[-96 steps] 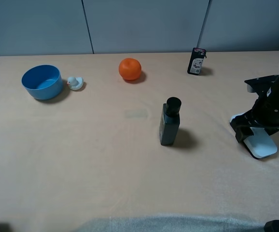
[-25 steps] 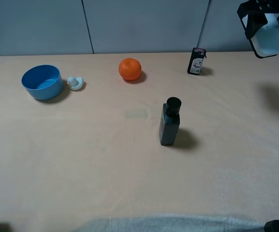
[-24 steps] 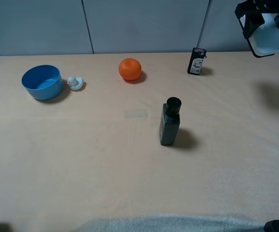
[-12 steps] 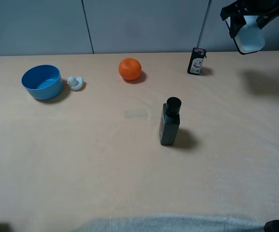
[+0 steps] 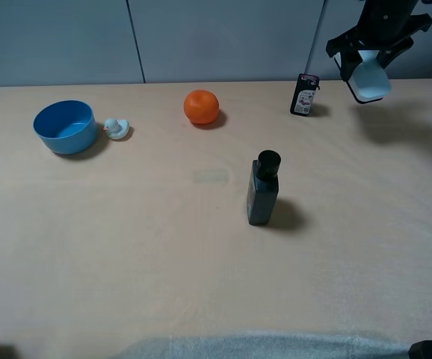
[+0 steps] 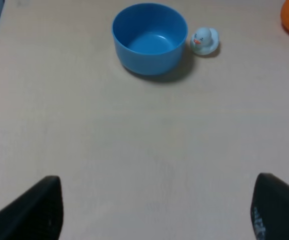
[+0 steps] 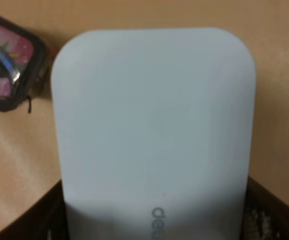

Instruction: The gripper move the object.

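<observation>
Next, I open my right gripper to release the flat white oblong object on the table (image 5: 350,120), beside the small black packet.
My right gripper (image 5: 362,66) is shut on the flat white oblong object (image 5: 368,81) and holds it in the air above the table's far right, just right of the small black packet (image 5: 304,94). In the right wrist view the object (image 7: 152,130) fills most of the frame, with the packet (image 7: 12,65) beside it at the upper left. My left gripper (image 6: 154,210) is open and empty above bare table; only its two dark fingertips (image 6: 34,210) show, and it is out of the exterior view.
A dark bottle (image 5: 263,190) stands mid-table. An orange (image 5: 201,106) sits at the back centre. A blue bowl (image 5: 65,126) and a small toy duck (image 5: 116,128) are at the back left; the left wrist view shows both, bowl (image 6: 150,37) and duck (image 6: 204,40).
My right gripper lifted the white object off the table at the right, carried it up and back, and has now moved left and down toward the black packet.
</observation>
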Robot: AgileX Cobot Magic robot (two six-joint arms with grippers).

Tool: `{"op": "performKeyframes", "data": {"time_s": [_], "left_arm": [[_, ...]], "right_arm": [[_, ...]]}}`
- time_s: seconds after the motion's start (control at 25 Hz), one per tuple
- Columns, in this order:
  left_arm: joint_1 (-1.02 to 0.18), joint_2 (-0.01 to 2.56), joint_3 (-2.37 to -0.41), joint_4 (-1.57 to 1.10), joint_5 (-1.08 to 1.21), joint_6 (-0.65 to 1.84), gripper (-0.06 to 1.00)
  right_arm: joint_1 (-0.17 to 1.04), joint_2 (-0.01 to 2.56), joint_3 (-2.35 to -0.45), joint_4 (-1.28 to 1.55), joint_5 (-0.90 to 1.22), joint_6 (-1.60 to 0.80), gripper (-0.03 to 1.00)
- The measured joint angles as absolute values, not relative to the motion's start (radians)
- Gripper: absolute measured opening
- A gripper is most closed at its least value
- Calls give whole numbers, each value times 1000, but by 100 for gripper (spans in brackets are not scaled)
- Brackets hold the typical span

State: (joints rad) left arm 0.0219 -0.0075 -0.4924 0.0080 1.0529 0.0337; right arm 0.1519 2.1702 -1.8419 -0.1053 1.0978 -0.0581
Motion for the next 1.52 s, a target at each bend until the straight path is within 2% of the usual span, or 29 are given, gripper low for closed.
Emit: {"op": "performKeyframes", "data": {"time_s": [0.24, 1.52], "left_arm": [[22, -8, -492, 8, 1053, 34, 82], [22, -8, -492, 8, 1053, 34, 82]], "right_arm": [[111, 2203, -1843, -54, 1083, -77, 46], [78, 2361, -1844, 0, 1029, -149, 46]]}}
